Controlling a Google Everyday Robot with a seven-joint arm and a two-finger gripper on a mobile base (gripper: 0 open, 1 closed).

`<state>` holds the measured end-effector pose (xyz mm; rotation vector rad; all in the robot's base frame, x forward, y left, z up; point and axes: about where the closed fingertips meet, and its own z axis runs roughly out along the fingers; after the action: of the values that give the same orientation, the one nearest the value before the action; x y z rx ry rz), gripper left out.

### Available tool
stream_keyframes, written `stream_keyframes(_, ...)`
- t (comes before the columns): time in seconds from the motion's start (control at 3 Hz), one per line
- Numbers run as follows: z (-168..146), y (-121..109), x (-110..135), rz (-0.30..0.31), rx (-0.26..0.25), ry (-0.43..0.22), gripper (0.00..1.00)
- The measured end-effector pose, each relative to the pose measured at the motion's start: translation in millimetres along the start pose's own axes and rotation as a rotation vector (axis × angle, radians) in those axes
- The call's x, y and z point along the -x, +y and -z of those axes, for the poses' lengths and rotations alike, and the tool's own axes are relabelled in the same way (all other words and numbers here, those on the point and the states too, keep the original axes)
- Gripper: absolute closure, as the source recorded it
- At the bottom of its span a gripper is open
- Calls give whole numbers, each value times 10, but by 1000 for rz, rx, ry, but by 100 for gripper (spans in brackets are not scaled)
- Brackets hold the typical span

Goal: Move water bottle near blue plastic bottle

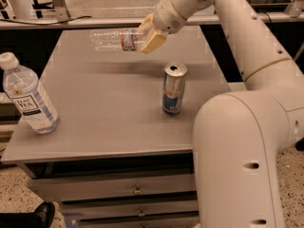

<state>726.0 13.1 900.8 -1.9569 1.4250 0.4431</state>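
Note:
The robot's gripper should set the water bottle, now horizontal above the table's far part, down on the grey table [92, 98] beside the plastic bottle with the white cap, toward the can.
The water bottle [111, 39], small, clear and ribbed with a red, white and blue label band, lies horizontal in the air above the far part of the grey table [109, 122]. My gripper [148, 36] is shut on its right end and holds it well above the table top. The clear plastic bottle [27, 95], larger, with a white cap and white label, stands upright near the table's left front edge, far from the held bottle.
A silver-and-blue drink can [174, 88] stands upright near the table's middle right, below and right of the gripper. My arm's big white link [237, 160] fills the right foreground. Drawers [137, 191] sit under the table. A dark shoe [42, 213] shows at bottom left.

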Motion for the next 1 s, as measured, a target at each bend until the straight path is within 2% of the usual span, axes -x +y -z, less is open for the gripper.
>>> stream_keyframes(0.33, -206, 189, 44, 118, 94, 85, 100)
stream_keyframes(0.67, -344, 392, 91, 195, 171, 129, 100)
stream_keyframes(1.0, -441, 593, 180, 248, 229, 140, 100)
